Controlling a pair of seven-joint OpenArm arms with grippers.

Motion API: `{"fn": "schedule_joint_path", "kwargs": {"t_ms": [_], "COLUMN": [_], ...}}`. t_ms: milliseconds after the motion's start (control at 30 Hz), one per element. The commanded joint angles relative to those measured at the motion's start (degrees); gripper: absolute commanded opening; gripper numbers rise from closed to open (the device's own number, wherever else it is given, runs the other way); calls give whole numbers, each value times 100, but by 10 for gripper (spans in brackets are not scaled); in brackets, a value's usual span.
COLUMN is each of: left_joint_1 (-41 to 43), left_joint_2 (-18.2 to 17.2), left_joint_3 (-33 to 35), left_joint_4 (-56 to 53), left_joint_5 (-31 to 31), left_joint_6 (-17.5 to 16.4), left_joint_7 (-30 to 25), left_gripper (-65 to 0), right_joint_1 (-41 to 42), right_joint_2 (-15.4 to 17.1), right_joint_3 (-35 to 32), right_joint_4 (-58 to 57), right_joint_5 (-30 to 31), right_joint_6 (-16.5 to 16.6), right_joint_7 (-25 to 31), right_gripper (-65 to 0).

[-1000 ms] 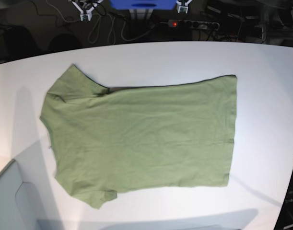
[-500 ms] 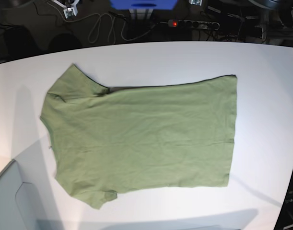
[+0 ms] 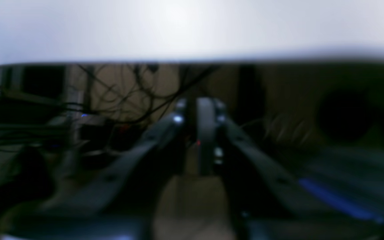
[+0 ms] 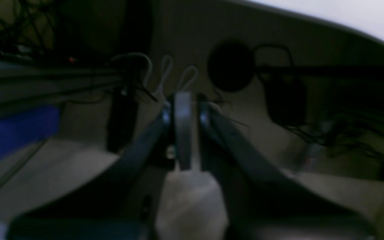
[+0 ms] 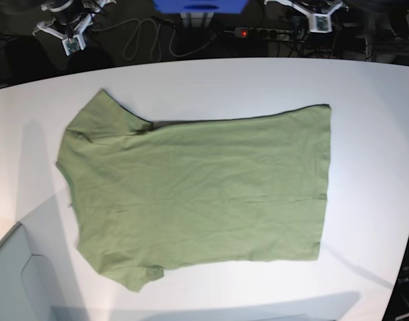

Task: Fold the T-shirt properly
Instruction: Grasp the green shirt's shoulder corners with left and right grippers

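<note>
The outer corner (image 5: pixel 101 93) of the T-shirt's near sleeve, nearest the table's edge on my side, is the next place for my right gripper to go and close.
The olive-green T-shirt (image 5: pixel 194 194) lies spread flat on the white table (image 5: pixel 371 100), neck and sleeves to the left, hem to the right. Both grippers hang beyond the table's far edge, well clear of the cloth. My right gripper (image 5: pixel 70 40) is at the top left and my left gripper (image 5: pixel 316 20) at the top right. In the blurred wrist views, the left gripper (image 3: pixel 200 106) and the right gripper (image 4: pixel 182 100) each show their fingertips close together with nothing between them. Whether a narrow gap remains is unclear.
Cables (image 5: pixel 147 37), a power strip with a red light (image 5: pixel 268 32) and a blue box (image 5: pixel 199 7) sit on the dark floor behind the table. A grey panel (image 5: pixel 17 281) covers the near left corner.
Both grippers have swung outward along the far edge, the right one to the left and the left one to the right. The T-shirt has not moved.
</note>
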Motion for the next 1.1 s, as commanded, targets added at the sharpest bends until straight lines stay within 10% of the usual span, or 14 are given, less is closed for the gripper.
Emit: {"fn": "schedule_joint_path", "kwargs": {"t_ms": [0, 233, 1067], "left_joint_1": [99, -455, -3523], "left_joint_2": [-32, -305, -454], "left_joint_3": [-178, -1031, -978], "left_joint_4": [170, 311, -1834], "left_joint_5": [-228, -1195, -1231], "left_joint_6": [41, 32, 23], "left_joint_7": [-128, -128, 901], "left_gripper": [-518, -323, -319], "right_joint_1": [-70, 185, 589], "right_joint_2": [-122, -755, -782], "right_joint_3": [109, 900, 962], "right_joint_4": [205, 293, 170], "right_joint_5": [45, 27, 18], "right_joint_6": [228, 1477, 1486], "right_joint_7": [84, 49, 49], "right_gripper": [-548, -355, -347]}}
